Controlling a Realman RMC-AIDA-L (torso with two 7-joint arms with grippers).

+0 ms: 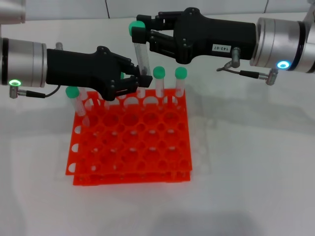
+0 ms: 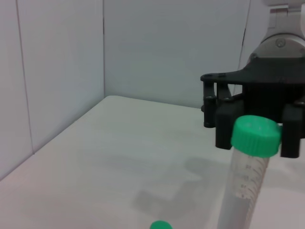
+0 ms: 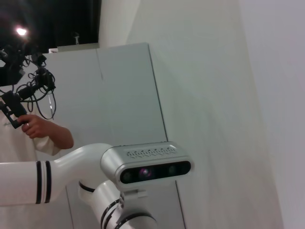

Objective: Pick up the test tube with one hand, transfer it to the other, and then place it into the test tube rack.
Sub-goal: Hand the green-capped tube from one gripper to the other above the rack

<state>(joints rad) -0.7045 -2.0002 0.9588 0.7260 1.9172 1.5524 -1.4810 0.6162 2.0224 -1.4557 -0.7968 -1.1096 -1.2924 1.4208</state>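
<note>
The test tube slants from my left gripper to my right fingertips, so my right gripper will open and take the green cap (image 1: 136, 26) with the tube upright.
The test tube (image 1: 141, 59) slants above the back row of the orange-red test tube rack (image 1: 133, 147). My left gripper (image 1: 135, 81), the one with the green ring light, is shut on the tube's lower part. My right gripper (image 1: 139, 29), with the blue ring light and white label, is at the tube's green cap with its jaws closed on either side of it. In the left wrist view the tube (image 2: 248, 181) rises close by, and the right gripper's fingers (image 2: 224, 129) flank its cap. The right wrist view shows none of these.
Other green-capped tubes stand in the rack's back row (image 1: 158, 81) (image 1: 180, 81) and at its left side (image 1: 74, 98); some are hidden behind my left gripper. One of their caps shows in the left wrist view. The rack stands on a white table (image 1: 246, 172).
</note>
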